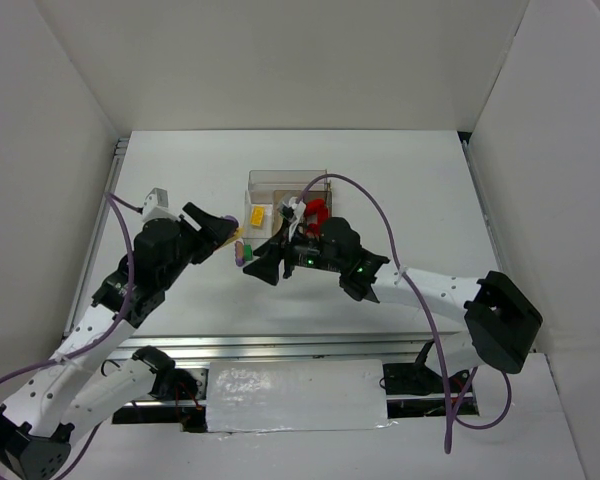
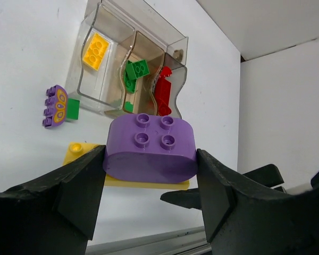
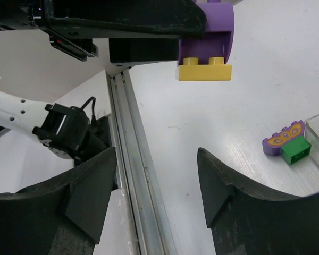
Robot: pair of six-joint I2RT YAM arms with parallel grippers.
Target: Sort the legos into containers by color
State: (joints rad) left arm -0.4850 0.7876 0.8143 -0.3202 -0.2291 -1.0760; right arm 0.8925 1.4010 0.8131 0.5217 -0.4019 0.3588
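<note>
The yellow brick is stuck to the purple lego in my left gripper, so my right gripper should grab the yellow brick's near end point(image 3: 204, 73) and pull it off before sorting.
My left gripper point(image 2: 151, 159) is shut on a purple oval lego point(image 2: 150, 146) with a yellow brick point(image 2: 80, 151) stuck under it, held above the table. In the right wrist view the purple lego point(image 3: 212, 29) and the yellow brick point(image 3: 204, 71) hang ahead of my right gripper point(image 3: 157, 175), which is open and empty. The clear containers point(image 2: 178, 53) hold a yellow lego point(image 2: 95, 50), green legos point(image 2: 135, 71) and red legos point(image 2: 164, 93) in separate bins. A purple butterfly piece point(image 2: 56, 106) joined to a green brick point(image 2: 73, 109) lies on the table left of the containers.
From above, the containers point(image 1: 280, 182) sit mid-table with both grippers, left point(image 1: 225, 228) and right point(image 1: 263, 265), just in front of them. An aluminium rail point(image 3: 130, 154) runs along the table's near edge. White walls enclose the table.
</note>
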